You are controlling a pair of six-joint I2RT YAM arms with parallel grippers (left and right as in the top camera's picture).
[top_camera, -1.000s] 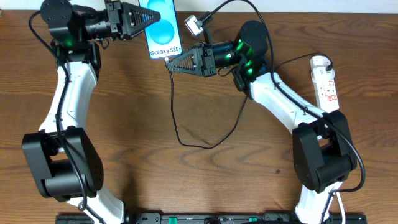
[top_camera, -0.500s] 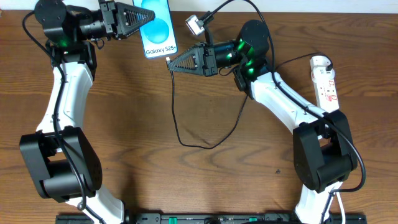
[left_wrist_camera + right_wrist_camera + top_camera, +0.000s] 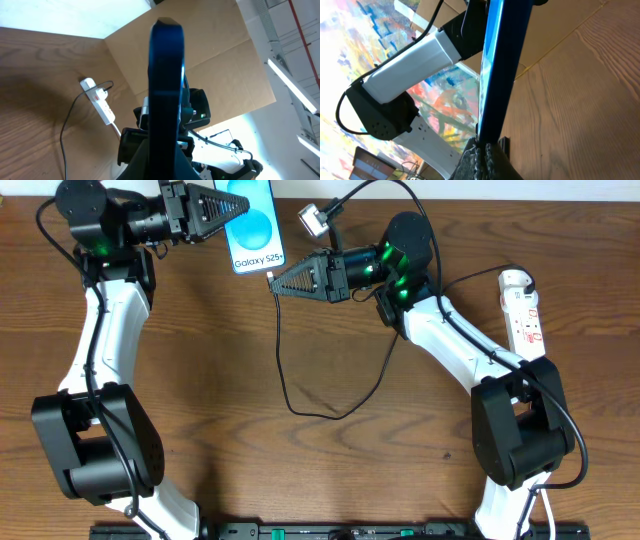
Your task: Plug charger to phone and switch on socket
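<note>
Next, my right gripper puts the charger's plug tip down on the bare table inside the black cable's loop (image 3: 344, 353).
The phone (image 3: 255, 230), blue screen up, is held above the back of the table by my left gripper (image 3: 230, 210), which is shut on its left edge. My right gripper (image 3: 276, 282) is shut on the plug tip of the charger and holds it just clear of the phone's bottom edge. The thin black cable (image 3: 283, 370) hangs from it and loops over the table. In the right wrist view the fingertips (image 3: 482, 149) point at the edge-on phone (image 3: 502, 60); the tip itself is hidden. The left wrist view shows the phone (image 3: 167, 75) edge-on. The socket (image 3: 524, 305) lies at the far right.
The cable's other end is plugged into the socket. The socket's white strip also shows in the left wrist view (image 3: 102, 106), with a dark cord beside it. Cardboard stands beyond the table.
My left gripper and the phone shifted slightly left and towards the back a second ago, then held still. My right gripper has stayed put.
</note>
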